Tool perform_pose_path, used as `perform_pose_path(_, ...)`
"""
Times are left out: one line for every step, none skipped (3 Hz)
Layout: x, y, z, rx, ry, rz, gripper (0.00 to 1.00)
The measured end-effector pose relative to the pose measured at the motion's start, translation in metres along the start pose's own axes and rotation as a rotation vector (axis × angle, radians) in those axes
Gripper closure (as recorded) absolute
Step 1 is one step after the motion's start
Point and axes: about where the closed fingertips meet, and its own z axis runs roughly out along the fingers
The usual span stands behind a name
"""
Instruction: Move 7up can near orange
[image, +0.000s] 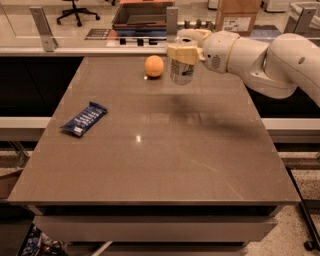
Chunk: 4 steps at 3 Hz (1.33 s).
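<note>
My gripper has the 7up can. It will set the can down upright on the brown table (176, 88) close beside the orange, a little nearer the front edge, and let go.
The 7up can (181, 71), silver-white with faint label marks, is held upright in my gripper (183, 51) at the far side of the brown table (160, 150). The gripper's cream fingers are shut around the can's top. The can's base hangs clear above the tabletop. The orange (154, 66) sits on the table just left of the can, a small gap apart. My white arm (255, 55) reaches in from the right.
A flat blue snack wrapper (84, 119) lies on the left part of the table. A glass partition with metal posts (44, 27) runs behind the table's far edge. A cardboard box (238, 15) stands beyond it.
</note>
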Motion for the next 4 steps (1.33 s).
perform_pose_path(0.020, -0.014, 0.011, 0.005, -0.005, 0.017, 1.00)
perform_pose_path(0.037, -0.027, 0.022, 0.012, 0.023, 0.039, 1.00)
perform_pose_path(0.055, -0.039, 0.032, 0.012, 0.044, 0.071, 1.00)
perform_pose_path(0.073, -0.051, 0.042, 0.012, 0.064, 0.103, 1.00)
